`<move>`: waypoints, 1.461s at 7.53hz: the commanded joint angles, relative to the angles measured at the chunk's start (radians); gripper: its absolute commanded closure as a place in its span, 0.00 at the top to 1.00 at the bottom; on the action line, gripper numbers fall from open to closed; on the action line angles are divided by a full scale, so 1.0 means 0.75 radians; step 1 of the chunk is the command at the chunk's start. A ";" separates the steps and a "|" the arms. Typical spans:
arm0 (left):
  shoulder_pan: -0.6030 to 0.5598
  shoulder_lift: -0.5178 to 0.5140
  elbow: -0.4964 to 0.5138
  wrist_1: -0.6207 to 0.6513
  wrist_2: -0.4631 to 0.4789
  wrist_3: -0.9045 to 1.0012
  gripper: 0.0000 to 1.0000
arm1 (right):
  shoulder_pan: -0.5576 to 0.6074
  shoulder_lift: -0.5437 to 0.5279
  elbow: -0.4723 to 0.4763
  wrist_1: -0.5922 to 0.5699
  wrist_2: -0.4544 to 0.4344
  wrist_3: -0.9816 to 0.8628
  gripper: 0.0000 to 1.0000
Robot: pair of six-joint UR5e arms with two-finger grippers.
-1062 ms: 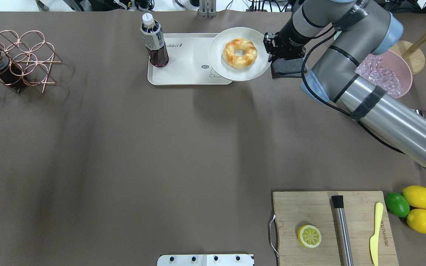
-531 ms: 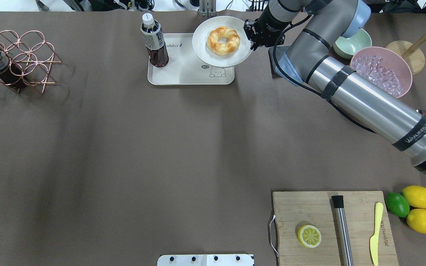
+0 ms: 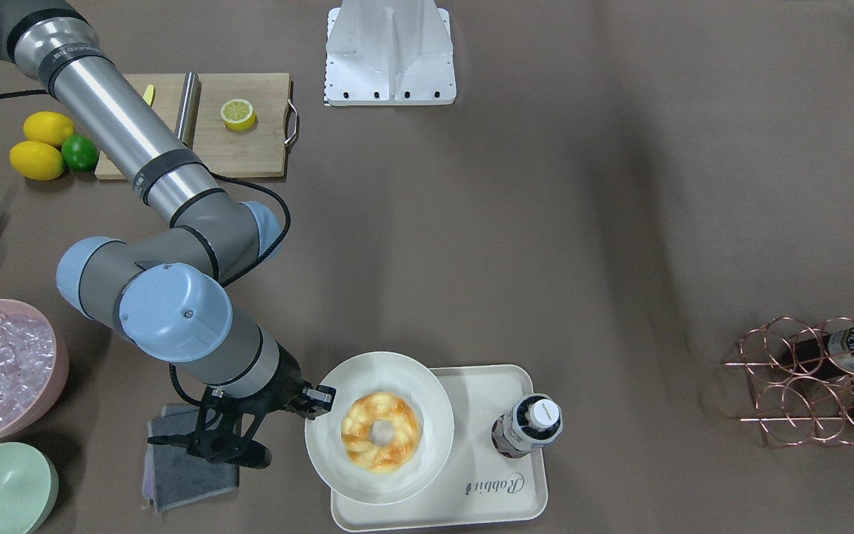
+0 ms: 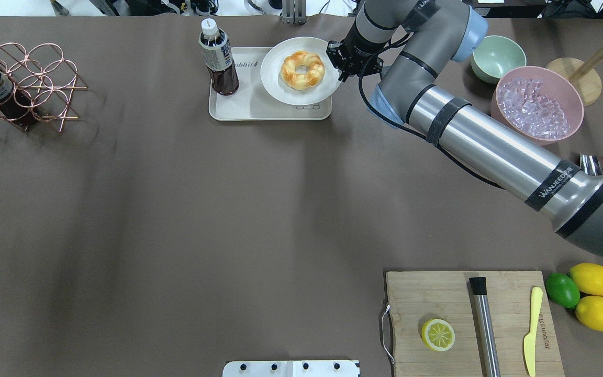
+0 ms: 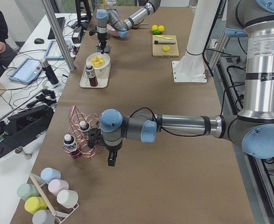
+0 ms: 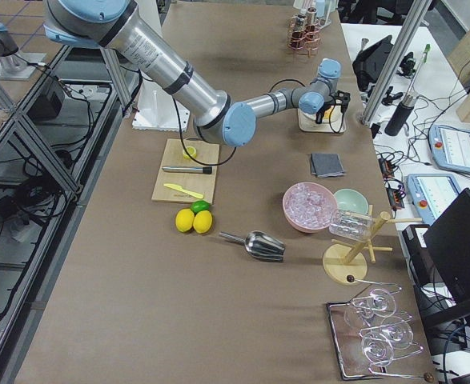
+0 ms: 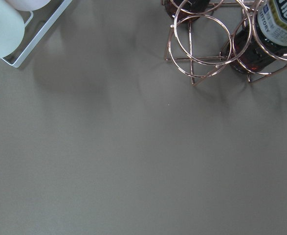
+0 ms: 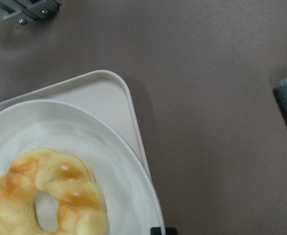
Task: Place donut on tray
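My right gripper is going to the cream tray's end (image 3: pixel 407 443) (image 8: pixel 17 205) nearest the grey cloth. It will let go of the plate there. The plate is now held over the cream tray.
The donut (image 4: pixel 302 70), twisted and golden-orange, lies on a round off-white plate (image 4: pixel 275 86). My right gripper (image 4: pixel 339 63) is shut on the plate's right rim and holds it over the right half of the cream tray (image 4: pixel 238 107). I cannot tell whether the plate touches the tray. The front view shows the donut (image 3: pixel 381 432), the plate (image 3: pixel 338 460), the tray (image 3: pixel 501 504) and the gripper (image 3: pixel 317 400). The right wrist view shows the donut (image 8: pixel 45 196), the plate (image 8: pixel 109 161) and a tray corner (image 8: pixel 109 93). My left gripper (image 5: pixel 111 161) hangs near the copper rack; I cannot tell its state.
A dark drink bottle (image 4: pixel 219 57) stands on the tray's left end. A grey cloth (image 3: pixel 190 463) lies right of the tray. A green bowl (image 4: pixel 495 57) and a pink bowl of ice (image 4: pixel 537 104) stand further right. A copper bottle rack (image 4: pixel 24 84) is far left.
My right arm has carried the plate with the donut leftward, from the tray's right edge to over its right half. The bottle and tray have not moved.
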 commanded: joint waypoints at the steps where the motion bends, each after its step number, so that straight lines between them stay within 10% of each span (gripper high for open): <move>1: 0.000 0.025 -0.013 0.000 -0.001 0.002 0.99 | -0.043 0.055 -0.054 0.017 -0.021 -0.001 0.00; 11: 0.000 0.035 -0.032 0.000 -0.001 0.000 0.99 | -0.064 0.180 -0.328 0.164 -0.143 0.005 0.00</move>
